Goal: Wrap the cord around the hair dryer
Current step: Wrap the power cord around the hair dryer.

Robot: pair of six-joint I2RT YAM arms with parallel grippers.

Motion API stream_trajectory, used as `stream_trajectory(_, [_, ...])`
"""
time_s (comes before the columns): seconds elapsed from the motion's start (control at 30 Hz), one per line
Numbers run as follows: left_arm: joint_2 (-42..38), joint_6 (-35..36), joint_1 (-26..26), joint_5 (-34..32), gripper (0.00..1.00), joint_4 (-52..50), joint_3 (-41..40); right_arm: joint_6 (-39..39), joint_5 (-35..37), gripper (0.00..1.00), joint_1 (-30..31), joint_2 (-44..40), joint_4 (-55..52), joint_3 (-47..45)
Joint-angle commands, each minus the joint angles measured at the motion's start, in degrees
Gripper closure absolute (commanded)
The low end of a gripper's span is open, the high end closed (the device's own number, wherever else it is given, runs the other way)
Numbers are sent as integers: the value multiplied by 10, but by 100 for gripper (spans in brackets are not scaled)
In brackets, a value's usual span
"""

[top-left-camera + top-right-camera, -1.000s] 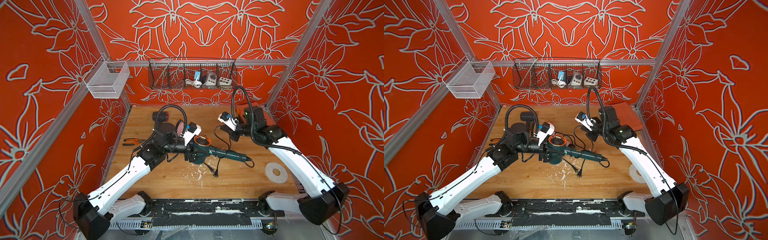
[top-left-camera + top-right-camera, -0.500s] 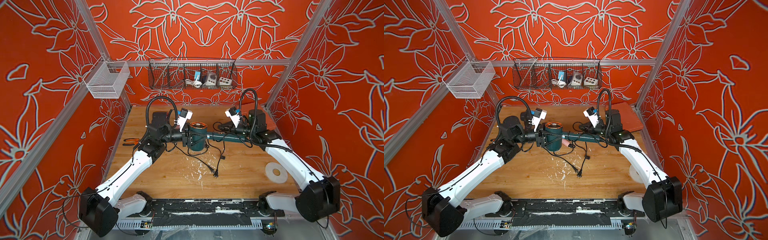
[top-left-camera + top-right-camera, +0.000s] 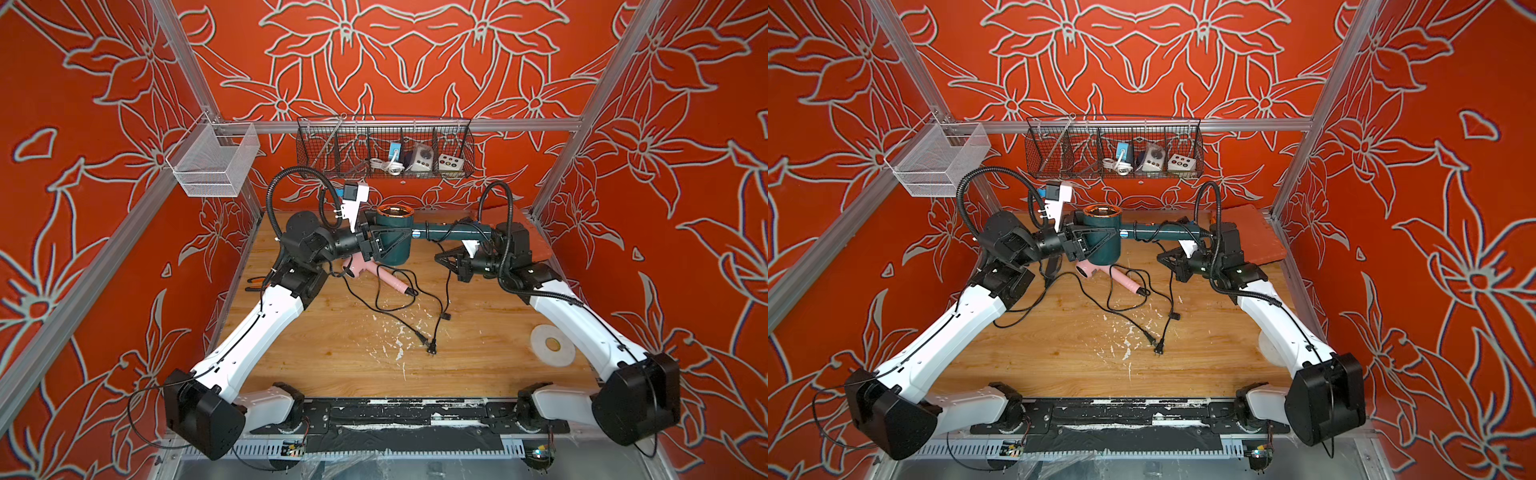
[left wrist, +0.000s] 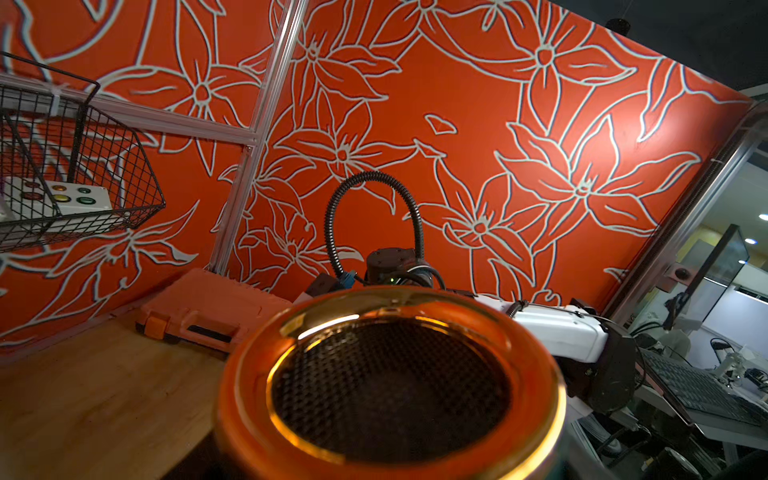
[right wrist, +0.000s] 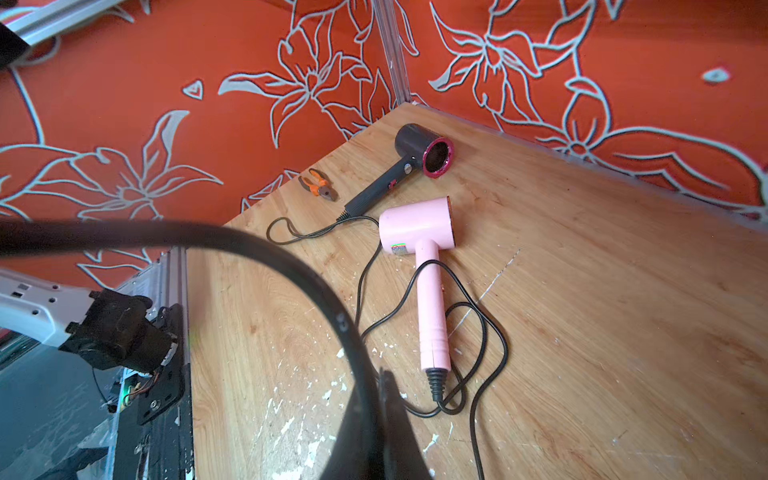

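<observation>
The cord is looped around the hair dryer's handle and held below by my right gripper, which should let go of the cord and grip the wrapped handle (image 3: 458, 231).
The teal hair dryer (image 3: 395, 249) (image 3: 1102, 249) hangs above the back of the table, its copper-rimmed mesh end (image 4: 390, 382) facing up and its handle (image 3: 451, 230) pointing toward the right arm. My left gripper (image 3: 380, 245) (image 3: 1086, 245) is shut on its barrel; in the left wrist view the dryer hides the jaws. The black cord (image 3: 447, 286) (image 3: 1171, 291) (image 5: 291, 257) drops from the handle's end to its plug (image 3: 432, 348) on the table. My right gripper (image 3: 440, 257) (image 3: 1162, 257) (image 5: 382, 415), just below the handle, is shut on the cord.
A pink hair dryer (image 5: 419, 230) (image 3: 365, 268) with its own loose cord lies under the raised one. Beyond it lie a dark grey dryer (image 5: 419, 153) and pliers (image 5: 318, 185). An orange case (image 4: 208, 307) sits at the back right, a tape roll (image 3: 552, 345) at the front right.
My left arm has lifted the hair dryer higher above the table and carried it toward the back wall. The right gripper barely moved and now sits below the handle with the cord.
</observation>
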Motion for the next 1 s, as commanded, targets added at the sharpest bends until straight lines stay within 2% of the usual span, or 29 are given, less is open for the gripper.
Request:
stream_trajectory(0.0, [-17, -18, 2, -36, 100, 89, 4, -18, 25, 93, -1, -5, -37, 0])
stream_trajectory(0.07, [-17, -21, 4, -46, 100, 94, 7, -7, 21, 87, -2, 2, -26, -6])
stream_trajectory(0.2, [-10, -45, 14, -59, 100, 116, 23, 38, 9, 81, -2, 5, 30, -38])
stream_trajectory(0.37, [5, -69, 19, -65, 100, 142, 38, 97, 4, 64, -2, -1, 107, -83])
stream_trajectory(0.47, [6, -75, 23, -75, 100, 149, 37, 105, 13, 58, -2, -7, 119, -106])
stream_trajectory(0.53, [5, -84, 27, -83, 100, 157, 35, 108, 13, 60, -2, -11, 127, -120])
stream_trajectory(0.57, [6, -91, 30, -83, 100, 162, 36, 112, 10, 65, -2, -13, 136, -127])
stream_trajectory(0.63, [10, -103, 34, -83, 100, 173, 41, 123, 2, 84, -2, -13, 158, -140])
stream_trajectory(0.67, [12, -107, 35, -82, 100, 177, 46, 131, -1, 90, -2, -10, 172, -146])
stream_trajectory(0.7, [15, -109, 34, -79, 100, 177, 52, 137, -2, 90, -2, -10, 183, -152])
stream_trajectory(0.73, [16, -109, 34, -77, 100, 177, 56, 139, -1, 85, -2, -10, 187, -155])
stream_trajectory(0.8, [19, -109, 34, -73, 100, 173, 64, 138, 4, 66, -2, -17, 196, -163])
stream_trajectory(0.83, [18, -106, 34, -72, 100, 169, 67, 135, 10, 60, -2, -26, 200, -170])
stream_trajectory(0.97, [13, -88, 36, -68, 100, 141, 73, 104, 74, 44, -2, -118, 203, -201])
